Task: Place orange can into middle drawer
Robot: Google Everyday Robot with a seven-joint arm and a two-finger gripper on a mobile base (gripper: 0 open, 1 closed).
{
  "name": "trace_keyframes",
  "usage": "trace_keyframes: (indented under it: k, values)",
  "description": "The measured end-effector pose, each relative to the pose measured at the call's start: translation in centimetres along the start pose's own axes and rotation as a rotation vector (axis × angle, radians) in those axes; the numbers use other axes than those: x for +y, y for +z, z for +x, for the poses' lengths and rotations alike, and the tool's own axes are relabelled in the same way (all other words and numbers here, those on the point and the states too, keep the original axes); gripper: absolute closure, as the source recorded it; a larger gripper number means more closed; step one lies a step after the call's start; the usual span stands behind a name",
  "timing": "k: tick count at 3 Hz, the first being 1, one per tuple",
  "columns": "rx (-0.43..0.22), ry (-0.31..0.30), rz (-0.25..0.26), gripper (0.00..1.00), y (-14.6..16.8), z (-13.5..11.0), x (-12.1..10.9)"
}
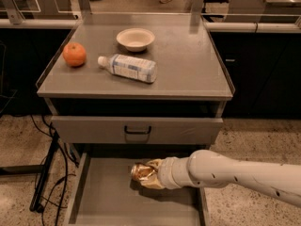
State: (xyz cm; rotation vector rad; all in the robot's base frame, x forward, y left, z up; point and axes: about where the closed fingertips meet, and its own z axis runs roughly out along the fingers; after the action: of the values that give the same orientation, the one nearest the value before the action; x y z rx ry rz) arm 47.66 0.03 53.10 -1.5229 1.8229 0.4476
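Note:
The robot's gripper should release the orange can at the back of the open drawer's grey bottom (143,177), below the black handle.
The orange can (141,172) is a shiny golden can lying on its side, round metal end facing left. My gripper (151,174) is shut on the orange can and holds it inside the open middle drawer (101,199), just above or on its grey floor, right of centre. My white arm (235,174) reaches in from the lower right over the drawer's right wall.
Above the open drawer is a shut grey drawer front (136,130) with a black handle. The cabinet top (188,69) carries an orange fruit (74,54), a lying white-labelled plastic bottle (129,67) and a small bowl (135,38). Black cables (44,173) hang at the left.

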Motion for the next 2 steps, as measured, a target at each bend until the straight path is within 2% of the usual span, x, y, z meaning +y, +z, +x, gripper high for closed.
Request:
trace_keyframes:
  k: [2]
  values:
    - [0.007, 0.074, -0.054, 1.00, 5.0, 4.9, -0.1]
